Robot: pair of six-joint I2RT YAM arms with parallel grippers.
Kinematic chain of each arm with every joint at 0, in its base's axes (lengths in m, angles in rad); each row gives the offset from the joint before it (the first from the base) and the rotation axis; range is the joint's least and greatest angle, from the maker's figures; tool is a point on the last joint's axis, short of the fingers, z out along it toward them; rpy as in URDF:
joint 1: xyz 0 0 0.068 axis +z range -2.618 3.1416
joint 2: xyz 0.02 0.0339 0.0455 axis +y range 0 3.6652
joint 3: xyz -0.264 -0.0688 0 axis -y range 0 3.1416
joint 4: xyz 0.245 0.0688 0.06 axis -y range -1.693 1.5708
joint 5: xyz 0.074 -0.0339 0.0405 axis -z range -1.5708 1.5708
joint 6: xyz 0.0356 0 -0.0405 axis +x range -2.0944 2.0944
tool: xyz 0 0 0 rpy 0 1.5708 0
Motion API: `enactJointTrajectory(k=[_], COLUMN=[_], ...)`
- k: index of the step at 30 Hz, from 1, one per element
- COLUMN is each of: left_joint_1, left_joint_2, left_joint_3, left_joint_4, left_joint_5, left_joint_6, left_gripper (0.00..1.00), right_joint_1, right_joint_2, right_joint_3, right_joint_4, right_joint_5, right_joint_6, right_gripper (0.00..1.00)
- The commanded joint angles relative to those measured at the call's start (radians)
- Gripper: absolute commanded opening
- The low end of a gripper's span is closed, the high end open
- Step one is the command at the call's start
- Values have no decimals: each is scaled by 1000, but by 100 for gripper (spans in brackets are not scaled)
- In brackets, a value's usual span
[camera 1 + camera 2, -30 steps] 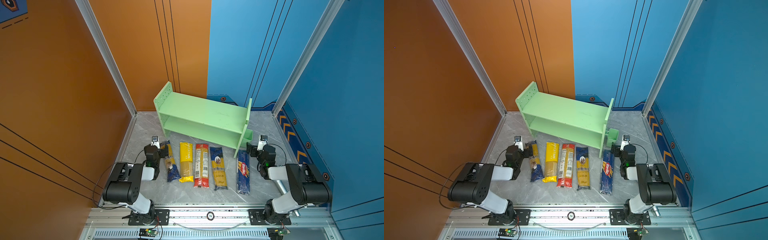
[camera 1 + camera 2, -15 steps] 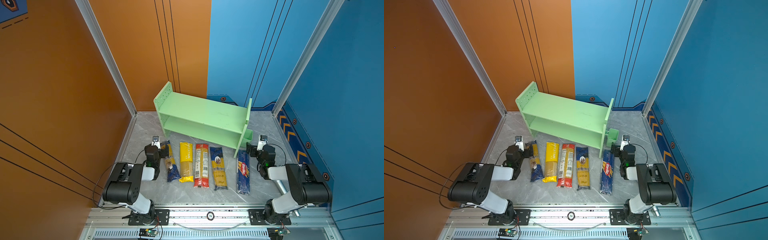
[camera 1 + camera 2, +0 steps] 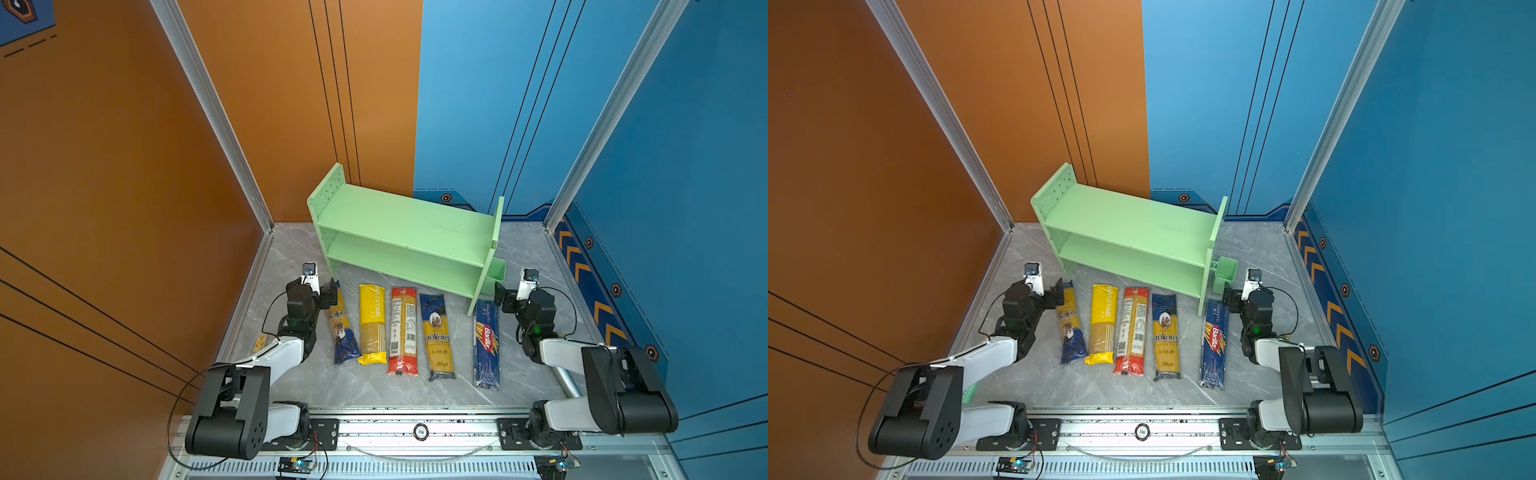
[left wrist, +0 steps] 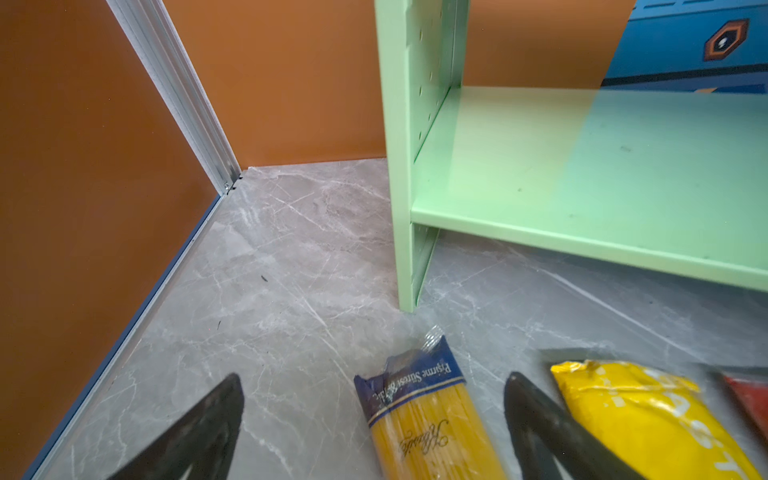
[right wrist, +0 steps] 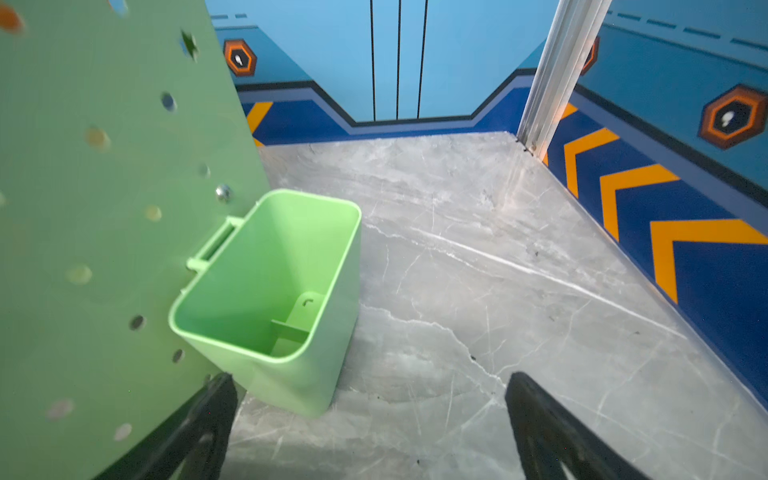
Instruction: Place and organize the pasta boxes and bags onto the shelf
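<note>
My left gripper should close next on the near-side dark blue end [image 3: 345,340] of the yellow-and-blue bag next to the yellow bag, by the oval food picture on it.
The light green shelf [image 3: 407,232] [image 3: 1125,232] stands slanted at the back with both tiers bare. In front of it several pasta packs lie side by side: a yellow-and-blue bag [image 3: 341,328] [image 4: 428,419], a yellow bag [image 3: 372,324] [image 4: 648,411], a red-ended clear bag [image 3: 402,330], another yellow-and-blue bag [image 3: 436,336] and the dark blue Barilla box [image 3: 486,343]. My left gripper [image 3: 328,291] [image 4: 374,376] is open, low over the far end of the leftmost bag. My right gripper [image 3: 500,296] [image 5: 370,376] is open and empty beside the shelf's small bin [image 5: 291,266].
A tiny yellow box [image 3: 260,343] lies by the left wall behind my left arm. The shelf's perforated side panel [image 5: 104,208] stands close to my right gripper's finger. Orange and blue walls enclose the marble floor [image 5: 478,270] on three sides.
</note>
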Motion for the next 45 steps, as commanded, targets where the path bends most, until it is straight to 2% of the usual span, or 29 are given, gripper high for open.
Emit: enactJointTrajectory(k=[1, 5, 8, 13, 17, 24, 29, 35, 42, 45], left_joint_1=[-30, -72, -135, -257, -297, -335, -371, -429, -489, -512], left_joint_2=[-72, -145, -197, -278, -282, -237, -207, -181, -129, -90], left_joint_3=[27, 39, 42, -1, -14, -10, 29, 14, -8, 18], left_joint_4=[-154, -301, -405, -479, -530, -600, -745, -800, -806, -888], left_joint_5=[34, 34, -10, -131, -166, -198, -257, -262, -295, -319], left_joint_6=[-65, -154, -209, -294, -370, -468, -570, -696, -801, -836], left_gripper=[98, 98, 98, 98, 98, 98, 98, 98, 98, 98], right_joint_1=[20, 71, 109, 173, 247, 442, 540, 618, 655, 664], right_joint_2=[-108, -246, -338, -457, -498, -469, -425, -404, -368, -360], right_joint_3=[57, 93, 98, 98, 107, 121, 181, 209, 227, 231], right_joint_4=[-254, -485, -602, -768, -864, -913, -968, -961, -957, -954], right_joint_5=[-11, 24, 31, 86, 137, 229, 267, 288, 306, 309], right_joint_6=[16, 30, 60, 115, 163, 228, 246, 259, 250, 249], right_gripper=[98, 99, 99, 100, 99, 99, 99, 99, 99, 99])
